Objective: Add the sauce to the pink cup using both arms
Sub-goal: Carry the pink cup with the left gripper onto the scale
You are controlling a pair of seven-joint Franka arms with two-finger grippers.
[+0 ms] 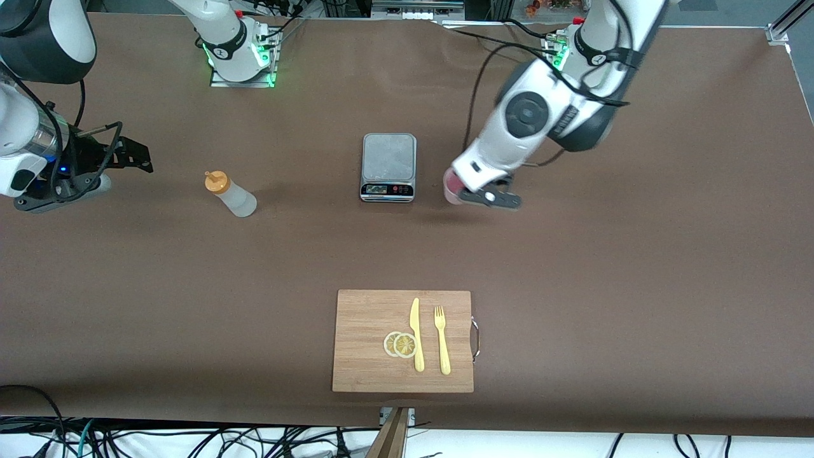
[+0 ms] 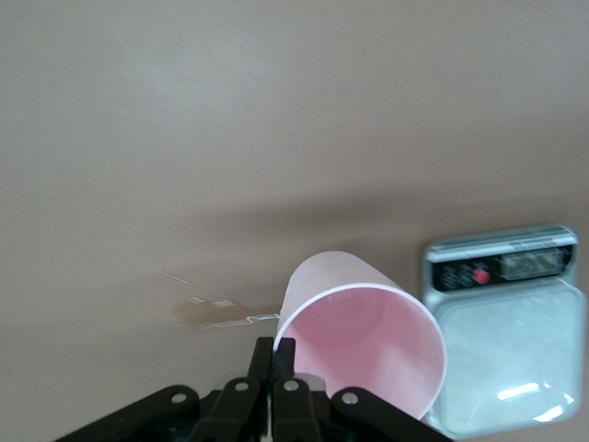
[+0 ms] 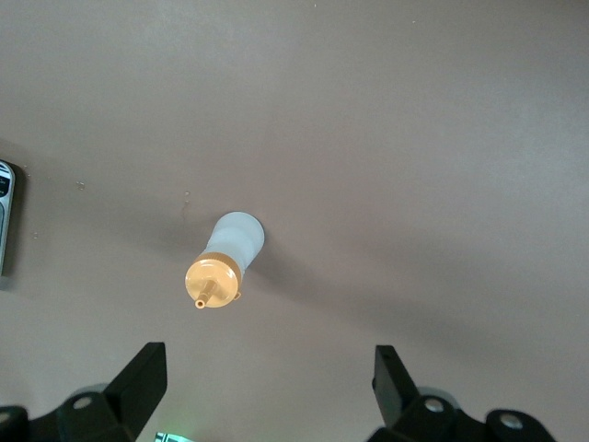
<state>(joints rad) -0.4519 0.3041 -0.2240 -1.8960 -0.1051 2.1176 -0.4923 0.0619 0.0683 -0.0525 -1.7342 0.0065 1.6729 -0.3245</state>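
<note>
Next, my left gripper releases the pink cup on the middle of the grey kitchen scale's plate [image 1: 389,158] [image 2: 508,354]. The cup is now held up in the air beside the scale.
The pink cup [image 1: 450,186] [image 2: 361,330] is pinched by its rim between the fingers of my left gripper [image 1: 463,191] [image 2: 283,357], which is shut on it. The cup is tilted, low over the table beside the scale, on the side toward the left arm's end; it looks empty. The sauce bottle [image 1: 231,194] [image 3: 227,259], whitish with an orange nozzle cap, stands upright on the table toward the right arm's end. My right gripper [image 1: 135,159] [image 3: 271,366] hovers open over the table beside the bottle, with nothing between its fingers.
A grey kitchen scale [image 1: 388,166] [image 2: 508,361] sits mid-table between bottle and cup. A wooden cutting board [image 1: 365,318] lies nearer the front camera, carrying a yellow knife [image 1: 416,334], a yellow fork [image 1: 441,340] and lemon slices [image 1: 400,344]. A faint mark [image 2: 213,308] shows on the table.
</note>
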